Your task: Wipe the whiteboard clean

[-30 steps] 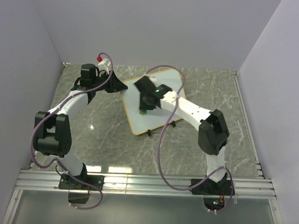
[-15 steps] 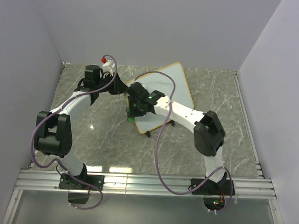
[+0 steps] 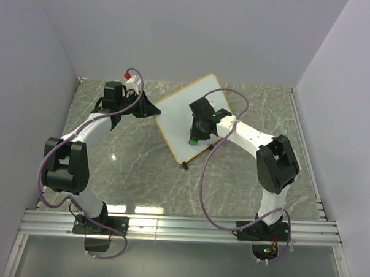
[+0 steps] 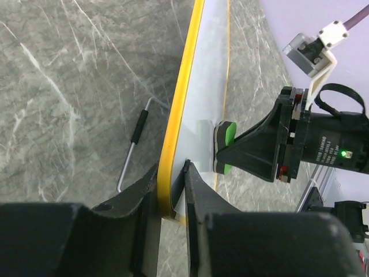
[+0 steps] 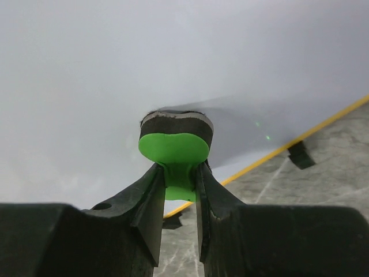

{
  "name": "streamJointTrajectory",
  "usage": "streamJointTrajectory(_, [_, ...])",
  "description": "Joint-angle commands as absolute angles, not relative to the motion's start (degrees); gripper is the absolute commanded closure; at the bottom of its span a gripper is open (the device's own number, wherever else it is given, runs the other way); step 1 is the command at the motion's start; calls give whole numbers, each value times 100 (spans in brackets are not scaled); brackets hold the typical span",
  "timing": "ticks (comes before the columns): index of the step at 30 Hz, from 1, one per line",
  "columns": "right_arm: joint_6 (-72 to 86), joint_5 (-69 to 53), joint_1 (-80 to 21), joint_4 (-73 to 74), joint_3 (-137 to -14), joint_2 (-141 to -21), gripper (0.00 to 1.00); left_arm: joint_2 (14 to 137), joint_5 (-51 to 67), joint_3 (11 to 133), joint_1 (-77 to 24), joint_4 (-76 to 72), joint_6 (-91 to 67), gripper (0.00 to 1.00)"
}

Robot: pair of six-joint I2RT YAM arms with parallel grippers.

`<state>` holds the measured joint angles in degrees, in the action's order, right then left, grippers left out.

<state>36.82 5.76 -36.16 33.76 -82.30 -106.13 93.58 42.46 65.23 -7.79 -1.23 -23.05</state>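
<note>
I need to use my right gripper to set the green eraser down on the bare marble (image 3: 226,158), just past the black foot of the whiteboard.
The whiteboard (image 3: 177,116) is a white board with a thin orange rim. It stands tilted up off the marble table in the top view, and no marks show on its face. My left gripper (image 3: 154,111) is shut on its left edge, with the rim (image 4: 173,150) between the jaws. My right gripper (image 3: 194,137) is shut on the green eraser (image 5: 174,151), whose dark pad presses on the board face (image 5: 115,86). The eraser also shows in the left wrist view (image 4: 223,144), against the board.
The board's wire foot (image 4: 134,144) hangs clear of the grey marble table (image 3: 129,160). Plain walls close in the back and both sides. A metal rail (image 3: 181,227) runs along the near edge by the arm bases.
My right gripper swept the eraser left towards the board's left edge, then back right to the board's lower middle. The board has turned and tilted in my left gripper.
</note>
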Motion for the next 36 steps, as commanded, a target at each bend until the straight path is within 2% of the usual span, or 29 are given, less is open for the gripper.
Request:
streamJointTrajectory(1, [3735, 484, -3691, 3181, -8665, -10695, 100, 9229, 4219, 6644, -773, -150, -1960, 100])
streamJointTrajectory(9, [3639, 123, -4324, 3479, -10009, -11223, 100, 9185, 4175, 6627, -773, -71, -1890, 100])
streamJointTrajectory(13, [3647, 228, -4360, 3595, -10152, -11145, 100, 9079, 4123, 6662, -765, 122, -1750, 100])
streamJointTrajectory(26, [3744, 281, -3191, 3164, -8044, -9661, 100, 8315, 3885, 6583, -598, 438, -1723, 100])
streamJointTrajectory(30, [3709, 308, -2971, 3085, -7717, -9405, 100, 8148, 3929, 6504, -598, 650, -1644, 100])
streamJointTrajectory(36, [3700, 281, -2699, 3015, -7401, -9097, 100, 7621, 3692, 5750, -598, 554, -1696, 100])
